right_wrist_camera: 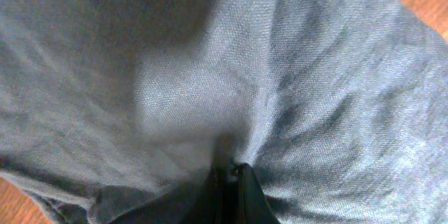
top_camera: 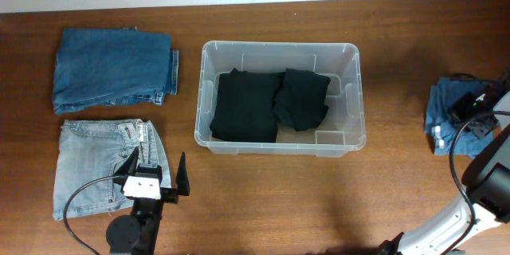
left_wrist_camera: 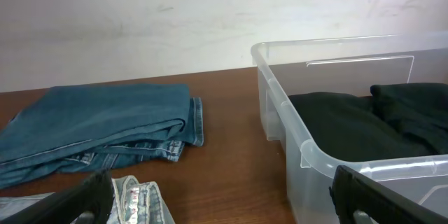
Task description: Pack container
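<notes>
The blue denim garment has only a small fold inside it pinched by my right gripper, so that gripper should back off, open wide and grip the garment across its side edge [right_wrist_camera: 411,22].
The clear plastic container [top_camera: 280,45] stands mid-table and holds two folded black garments [top_camera: 245,105] [top_camera: 303,97]. In the left wrist view its near corner [left_wrist_camera: 280,105] is at the right, with the black cloth [left_wrist_camera: 343,129] inside. My left gripper [top_camera: 157,164] is open and empty, well above the right edge of folded light blue jeans [top_camera: 100,163]; its fingers [left_wrist_camera: 220,206] frame the jeans' waistband [left_wrist_camera: 136,199]. My right gripper [top_camera: 470,113] is at the far right, shut on a bunched blue denim garment [top_camera: 442,111]. That denim [right_wrist_camera: 280,63] fills the right wrist view around the closed fingertips [right_wrist_camera: 234,175].
Folded dark blue jeans [top_camera: 111,68] lie at the back left, also in the left wrist view [left_wrist_camera: 98,122]. A white wall runs behind the table's far edge. Bare wood lies between the light jeans and the container.
</notes>
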Available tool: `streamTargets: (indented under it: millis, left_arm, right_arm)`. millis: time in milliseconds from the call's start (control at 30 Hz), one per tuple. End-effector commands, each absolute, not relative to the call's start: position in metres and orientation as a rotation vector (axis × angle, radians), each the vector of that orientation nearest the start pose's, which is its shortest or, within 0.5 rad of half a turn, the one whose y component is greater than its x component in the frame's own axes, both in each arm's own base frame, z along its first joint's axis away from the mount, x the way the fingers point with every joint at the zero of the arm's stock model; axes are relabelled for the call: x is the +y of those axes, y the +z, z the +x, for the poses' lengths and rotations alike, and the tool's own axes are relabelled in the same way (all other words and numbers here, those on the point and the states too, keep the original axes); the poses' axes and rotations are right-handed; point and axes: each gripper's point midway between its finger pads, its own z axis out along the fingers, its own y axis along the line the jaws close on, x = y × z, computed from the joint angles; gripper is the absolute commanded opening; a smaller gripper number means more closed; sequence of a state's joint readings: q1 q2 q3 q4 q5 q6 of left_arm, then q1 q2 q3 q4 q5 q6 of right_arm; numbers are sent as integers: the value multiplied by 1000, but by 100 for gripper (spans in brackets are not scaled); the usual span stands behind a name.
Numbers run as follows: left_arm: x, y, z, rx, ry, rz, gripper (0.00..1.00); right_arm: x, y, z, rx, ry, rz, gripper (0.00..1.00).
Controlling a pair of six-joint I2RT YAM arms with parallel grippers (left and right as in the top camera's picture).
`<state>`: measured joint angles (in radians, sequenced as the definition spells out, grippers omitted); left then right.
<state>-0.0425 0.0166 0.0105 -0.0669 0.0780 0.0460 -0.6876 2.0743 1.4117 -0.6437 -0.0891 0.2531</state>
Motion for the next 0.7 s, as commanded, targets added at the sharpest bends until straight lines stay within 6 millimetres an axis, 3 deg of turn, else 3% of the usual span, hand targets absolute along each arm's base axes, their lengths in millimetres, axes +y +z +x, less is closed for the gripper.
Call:
streamTargets:
  millis: [0,133,200,267,333,367,433,533,600,667]
  left_arm:
    - [-23,157,245,1641,-48,143,100]
    - [-23,157,245,1642,-48,143,99]
    - [-23,157,245,1642,-48,143,99]
    - [-23,157,245,1642,-48,143,99]
    - [-23,157,245,1642,-48,143,99]
    - [-23,157,245,1642,-48,143,99]
    - [-23,157,245,1642,-48,143,99]
    - [-23,157,245,1641,-48,143,99]
    - [-23,157,245,1642,-48,143,99]
    - [-23,157,245,1642,-48,143,99]
  right_arm:
    - [-243,21,363,2498,267,1306,4]
    - [-226,59,397,2333,507,1278,4]
    - [-232,73,404,2304,488,1239,5]
    - [-248,106,413,2273,408,1119,13]
    - [-257,129,414,2264,361,1031,19]
    - [-262,143,410,2276,320,958,27]
    - [-278,160,393,2336,181,831,34]
    - [-301,153,359,2452,26,763,45]
    - [-301,138,340,2568,3,594,46]
    - [-304,123,330,2593,36,618,54]
